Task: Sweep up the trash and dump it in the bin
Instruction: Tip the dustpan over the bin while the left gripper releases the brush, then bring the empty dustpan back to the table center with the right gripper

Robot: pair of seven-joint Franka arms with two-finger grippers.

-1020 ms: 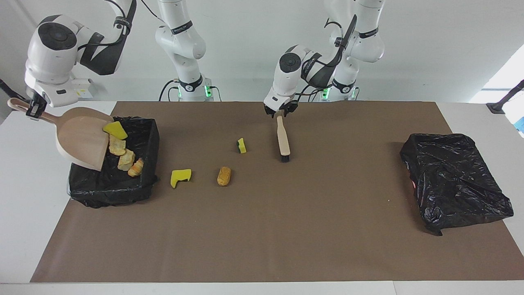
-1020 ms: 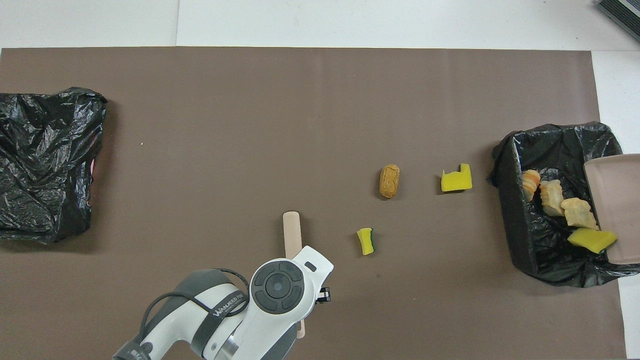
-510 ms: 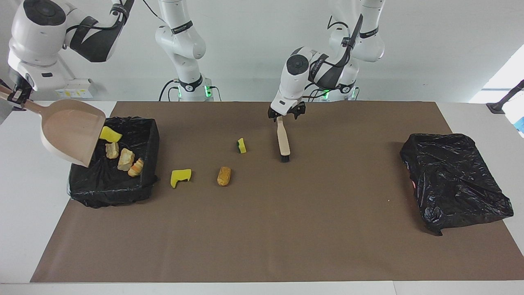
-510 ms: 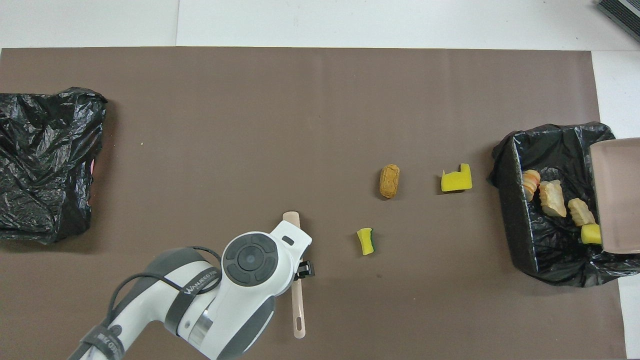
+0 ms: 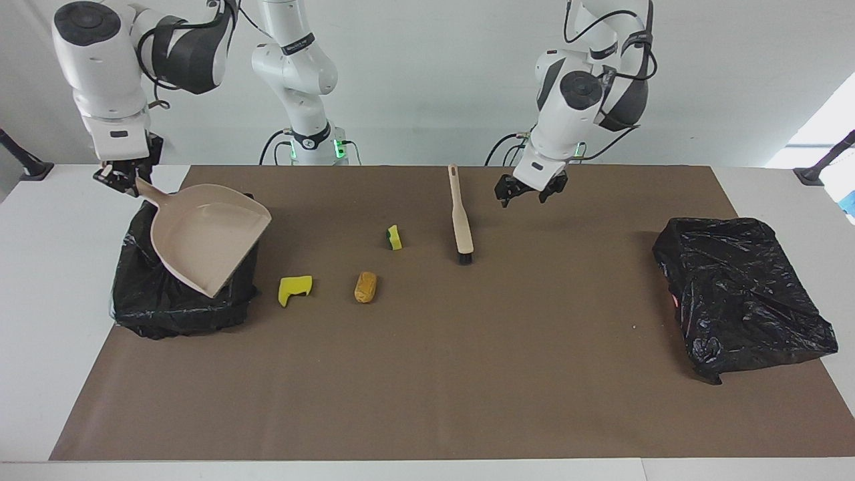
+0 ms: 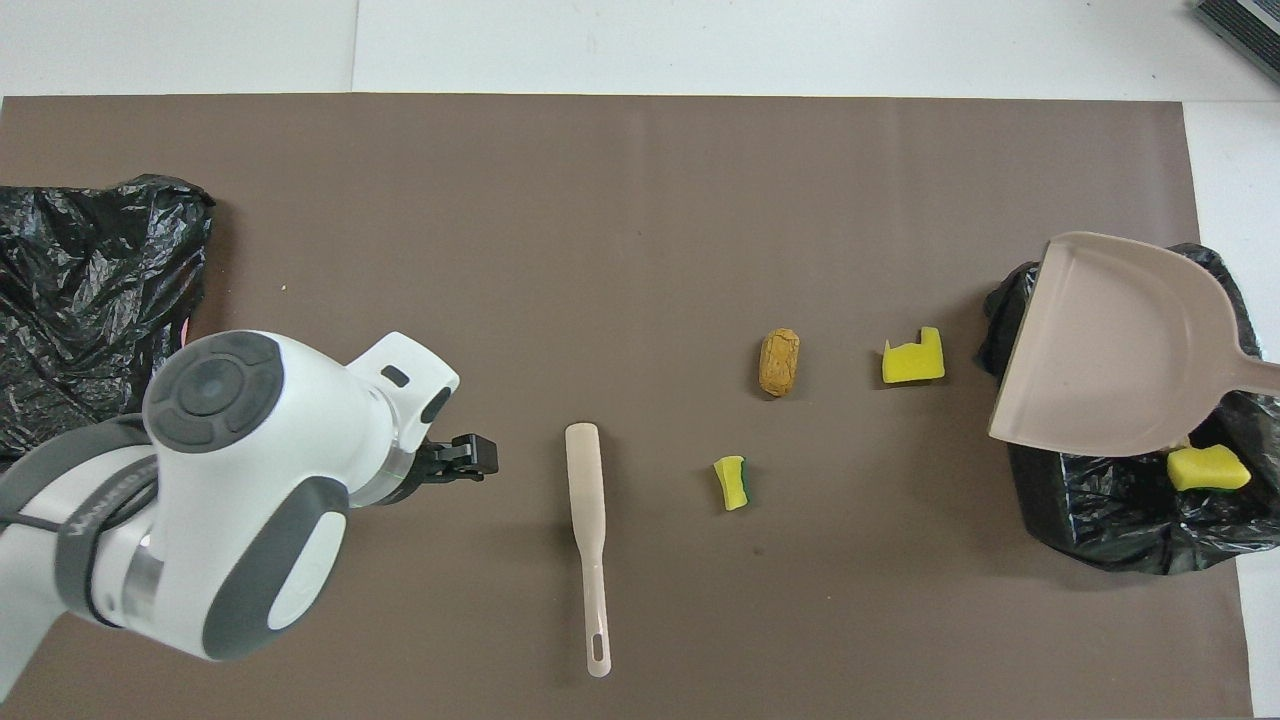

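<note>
Next, my right gripper sets the beige dustpan on the brown mat (image 6: 611, 286) just beyond the brush's wide end.
Three pieces of trash lie on the brown mat: a yellow sponge bit (image 5: 294, 288) (image 6: 912, 360), a tan bread chunk (image 5: 365, 286) (image 6: 779, 362) and a green-backed sponge bit (image 5: 395, 237) (image 6: 732, 482). The black-lined bin (image 5: 174, 310) (image 6: 1100, 520) stands at the right arm's end, with a yellow sponge piece (image 6: 1208, 467) showing inside. My right gripper (image 5: 123, 177) is shut on the handle of the beige dustpan (image 5: 207, 234) (image 6: 1120, 345), which hangs hollow side up over the bin. The brush (image 5: 459, 214) (image 6: 585, 530) lies on the mat. My left gripper (image 5: 528, 197) (image 6: 470, 460) hovers open beside it.
A crumpled black plastic bag (image 5: 741, 294) (image 6: 90, 300) lies at the left arm's end of the mat. White table shows around the mat's edges.
My left gripper let go of the brush, rose and moved toward the left arm's end. My right gripper turned the dustpan back from its tipped pose; the pieces now lie in the bin.
</note>
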